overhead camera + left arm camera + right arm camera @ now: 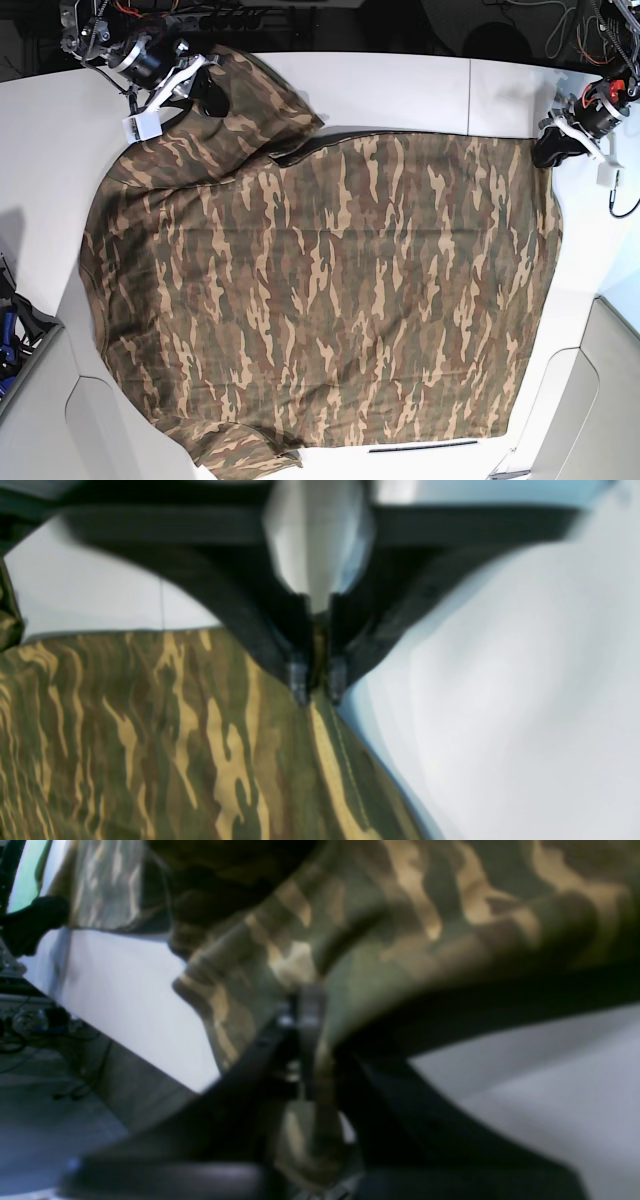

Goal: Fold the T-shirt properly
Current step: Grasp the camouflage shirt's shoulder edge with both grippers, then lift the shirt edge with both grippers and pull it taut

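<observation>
Next, I release the bunched cloth with my right gripper on the spread T-shirt point(140, 329) near its side edge, short of the sleeve.
The camouflage T-shirt point(330, 290) lies spread across the white table point(400, 90), its upper-left part folded over in a raised bunch. At the shirt's upper-right corner in the base view, my left gripper point(553, 150) is shut on the cloth. The left wrist view shows the left gripper point(317, 682) pinching the hemmed edge of the T-shirt point(150, 740). My right gripper point(205, 95) is at the upper-left bunch. In the right wrist view the right gripper point(306, 1010) is shut on a fold of the T-shirt point(400, 915), which drapes over it.
The shirt's bottom-left sleeve point(240, 450) hangs near the table's front edge. Cables and electronics point(200, 15) sit behind the table at the back. A dark rack with blue parts point(10, 330) stands off the left edge. The floor point(50, 1100) shows beyond the table edge.
</observation>
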